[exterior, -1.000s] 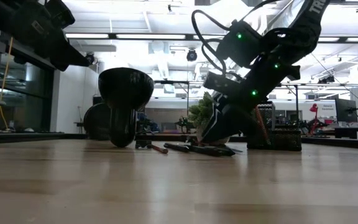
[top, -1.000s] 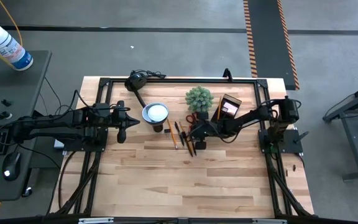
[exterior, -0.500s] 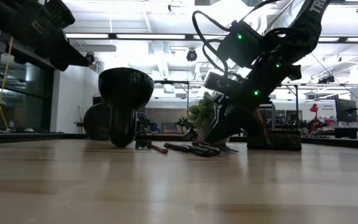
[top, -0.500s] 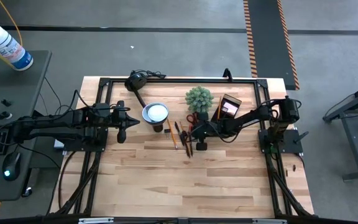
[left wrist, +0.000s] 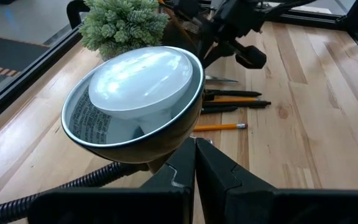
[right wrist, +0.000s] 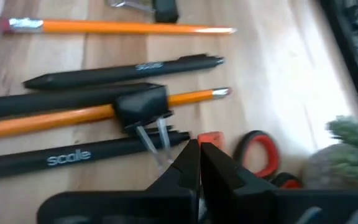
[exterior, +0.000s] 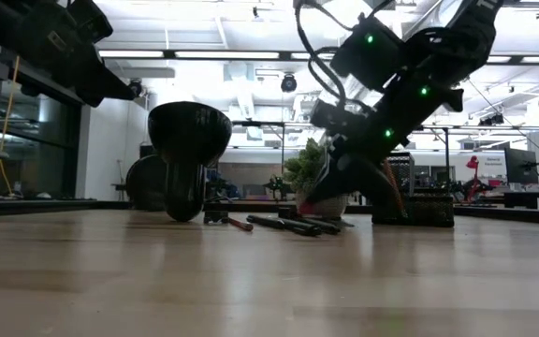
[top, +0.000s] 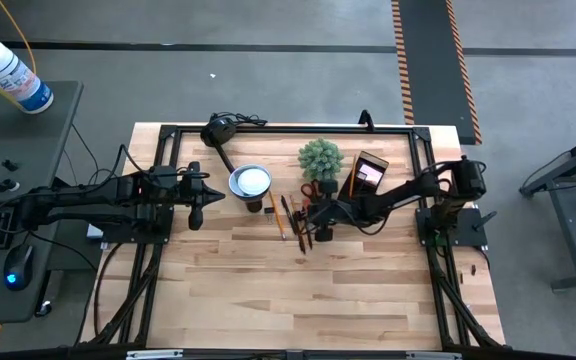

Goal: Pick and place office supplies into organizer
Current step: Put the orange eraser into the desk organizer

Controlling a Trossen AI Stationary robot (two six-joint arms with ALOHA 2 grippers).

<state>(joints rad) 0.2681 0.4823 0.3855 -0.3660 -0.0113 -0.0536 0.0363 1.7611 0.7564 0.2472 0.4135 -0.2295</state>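
Note:
Next, I release the red eraser with my right gripper in the black organizer's low front compartment [top: 366, 190], beside the upright orange pencil.
Several orange pencils and dark pens [top: 290, 215] lie side by side on the table, in front of the green plant [top: 320, 157]. The red-handled scissors [top: 308, 190] lie beside them. The black organizer [top: 368, 172] stands right of the plant, with something pink showing in it. My right gripper [right wrist: 194, 152] is shut on the orange eraser, slanting down over the pens, with its tips beside a black binder clip [right wrist: 140, 106] that sits on an orange pencil [right wrist: 55, 118]. My left gripper [left wrist: 194, 149] is shut and hangs in the air left of the lamp head [left wrist: 135, 93]. My right gripper's fingertips stand close to the binder clip's wire handles [right wrist: 151, 140] and to a dark pen [right wrist: 73, 157]. Whether they touch either one, I cannot tell. The orange eraser shows between the fingers.
The black desk lamp [top: 250, 181], with its round white-faced head, stands left of the pens. Its cable runs to the far edge. A black frame [top: 268, 130] borders the table top. Bare wood [top: 288, 290] lies toward the near edge.
My right gripper has shut over the pens and its wrist has rolled a little. In the low view the arm has tipped up slightly. My left arm has kept still.

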